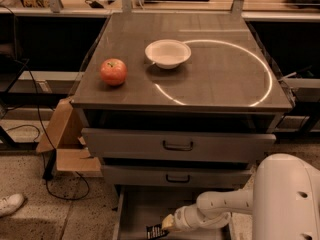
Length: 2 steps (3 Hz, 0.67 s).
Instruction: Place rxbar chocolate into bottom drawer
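Next, I should lower the rxbar chocolate and then release it on the bottom drawer's grey bottom (152,236), nearer the drawer's side toward the cardboard box. The bar is still too high over the drawer's bottom to let go.
The bottom drawer (137,209) is pulled out below the two upper grey drawers and shows a plain grey interior. The rxbar chocolate (156,231), a small black bar with white lettering, is near the frame's bottom edge. My gripper (165,227) reaches in from the right at the end of the white arm (220,210) and is at the bar's right end, inside the drawer. Whether the bar rests on the drawer floor cannot be told.
A red apple (113,71) and a white bowl (168,53) sit on the cabinet top (220,79). A cardboard box (65,139) and a black cable (55,179) lie on the floor to the left. A white shoe (10,204) is at far left.
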Motion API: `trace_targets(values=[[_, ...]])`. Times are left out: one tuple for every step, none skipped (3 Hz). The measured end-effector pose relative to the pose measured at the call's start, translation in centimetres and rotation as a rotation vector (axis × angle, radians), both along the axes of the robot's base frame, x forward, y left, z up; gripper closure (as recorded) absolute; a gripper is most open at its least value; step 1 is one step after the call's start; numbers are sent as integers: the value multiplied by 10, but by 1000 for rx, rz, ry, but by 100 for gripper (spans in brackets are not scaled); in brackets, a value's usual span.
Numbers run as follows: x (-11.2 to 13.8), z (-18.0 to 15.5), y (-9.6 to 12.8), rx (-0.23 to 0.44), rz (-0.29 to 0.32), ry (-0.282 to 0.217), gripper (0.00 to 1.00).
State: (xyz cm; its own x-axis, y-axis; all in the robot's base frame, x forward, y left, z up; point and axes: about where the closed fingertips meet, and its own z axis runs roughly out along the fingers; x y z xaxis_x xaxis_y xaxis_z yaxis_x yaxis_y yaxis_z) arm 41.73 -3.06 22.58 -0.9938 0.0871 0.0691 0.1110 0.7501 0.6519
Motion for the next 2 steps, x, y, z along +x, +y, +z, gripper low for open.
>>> trace_targets(values=[[-1,-1,1,1,0,3,100],[-8,-42,8,-14,-25,71,100]])
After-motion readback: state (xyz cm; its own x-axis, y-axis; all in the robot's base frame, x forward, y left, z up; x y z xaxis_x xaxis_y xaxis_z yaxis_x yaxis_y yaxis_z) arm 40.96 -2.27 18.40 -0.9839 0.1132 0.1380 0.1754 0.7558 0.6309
